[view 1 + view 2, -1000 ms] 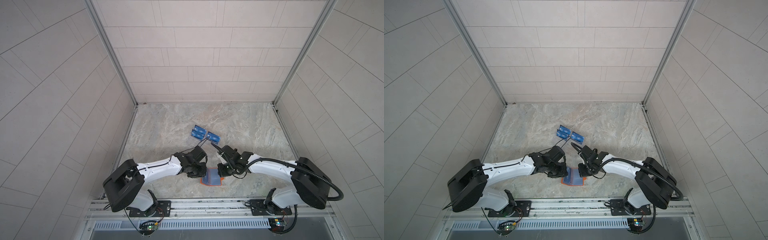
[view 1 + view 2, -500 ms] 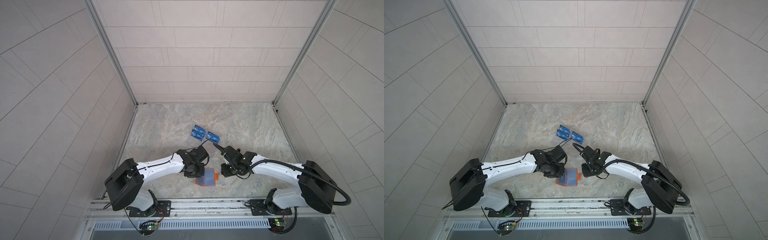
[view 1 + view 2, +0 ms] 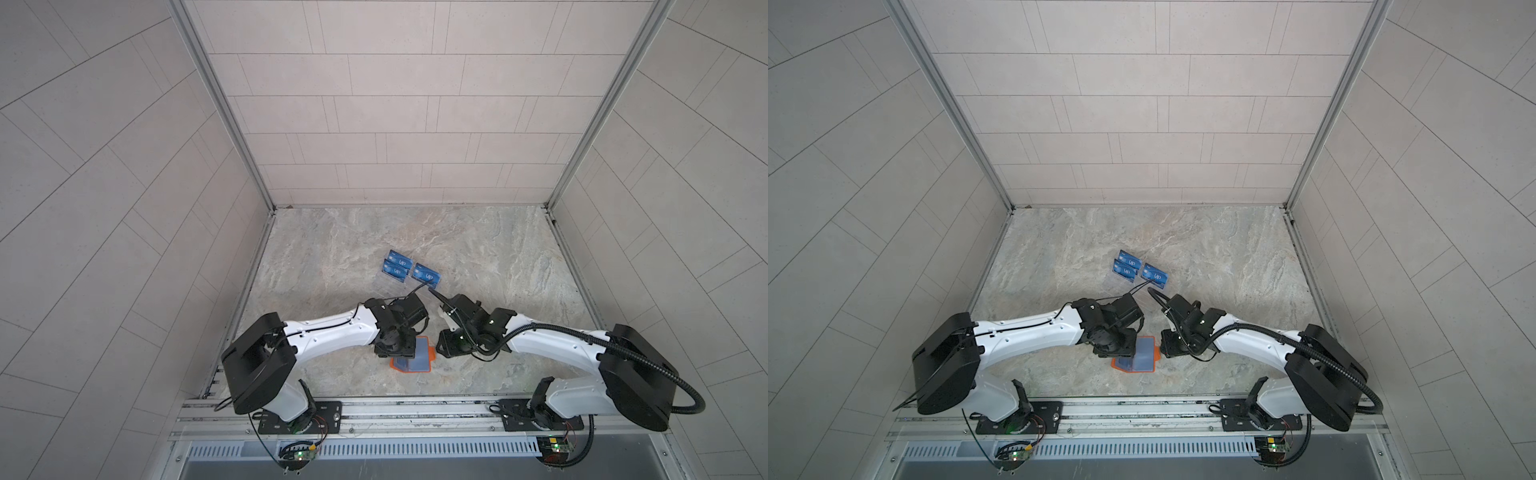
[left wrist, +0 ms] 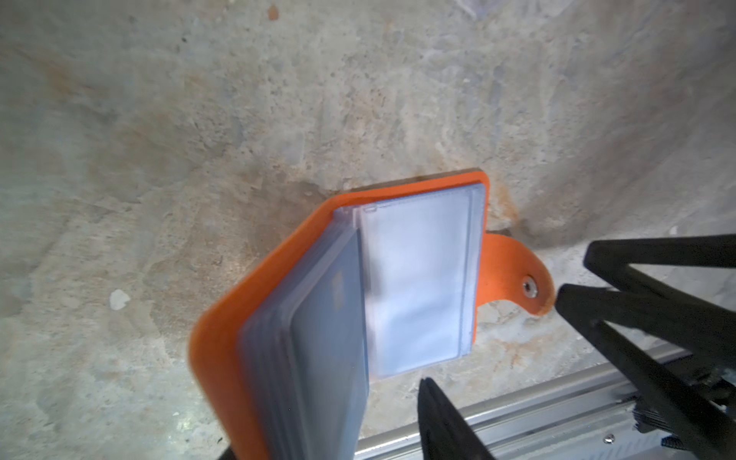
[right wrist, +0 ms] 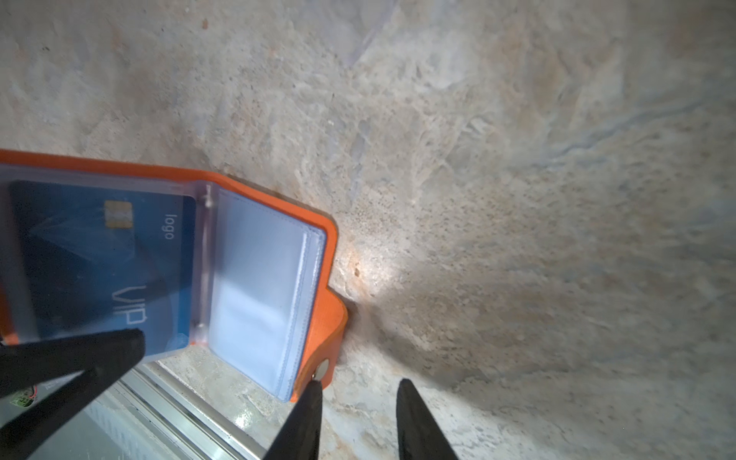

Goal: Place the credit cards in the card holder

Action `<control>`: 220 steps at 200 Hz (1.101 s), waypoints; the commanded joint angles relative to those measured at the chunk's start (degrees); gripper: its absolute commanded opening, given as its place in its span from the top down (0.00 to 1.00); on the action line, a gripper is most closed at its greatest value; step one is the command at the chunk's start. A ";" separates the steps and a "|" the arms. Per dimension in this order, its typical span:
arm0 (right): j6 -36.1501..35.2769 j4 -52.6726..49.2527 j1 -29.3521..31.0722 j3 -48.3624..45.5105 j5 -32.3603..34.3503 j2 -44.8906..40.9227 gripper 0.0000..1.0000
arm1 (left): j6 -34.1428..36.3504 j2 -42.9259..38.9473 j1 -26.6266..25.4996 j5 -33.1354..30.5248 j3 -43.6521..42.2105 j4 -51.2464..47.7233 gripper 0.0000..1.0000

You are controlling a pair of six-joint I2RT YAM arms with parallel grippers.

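I can see the card holder's half with the card standing raised, so next I fold it over and hold it shut with my left gripper before my right gripper takes the snap tab (image 4: 513, 274).
The orange card holder (image 3: 430, 354) (image 3: 1153, 354) lies open on the stone table near its front edge. One blue VIP credit card (image 5: 103, 259) sits in a clear sleeve on its left half. That half with its sleeves (image 4: 318, 338) stands raised between my left gripper's (image 4: 330, 418) (image 3: 401, 353) open jaws, and only one finger (image 4: 438, 418) shows, apart from the sleeves. My right gripper (image 5: 358, 384) (image 3: 440, 348) is open and holds nothing, one fingertip touching the snap tab (image 5: 322, 368). Further blue credit cards (image 3: 397, 266) (image 3: 1128, 266) stand farther back.
The blue cards sit in clear acrylic racks (image 3: 426, 275) just behind the two wrists. A metal rail (image 3: 415, 409) runs along the table's front edge, close to the holder. Tiled walls close in the table on three sides.
Both grippers have opened. The card holder has shifted a little to the left, and my right gripper has drawn back to its right edge at the tab.
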 commanded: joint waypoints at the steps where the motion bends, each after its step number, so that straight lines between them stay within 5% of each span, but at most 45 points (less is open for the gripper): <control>1: 0.87 0.34 -0.10 -0.43 -0.20 -2.01 0.65 | -0.27 -1.23 -0.85 -0.54 1.92 -1.93 0.43; 110: 2.75 3.25 -3.65 -3.72 -4.35 -8.63 0.71 | -2.42 -1.34 -1.75 6.82 -3.64 15.09 0.39; 157: 4.19 8.25 -5.49 -4.92 -9.30 -10.41 0.75 | -6.47 -1.01 -1.75 10.23 -11.00 31.19 0.39; 220: 4.21 13.64 -7.81 -3.36 -14.68 -6.54 0.84 | -6.08 -0.61 -1.66 9.49 -15.69 32.25 0.42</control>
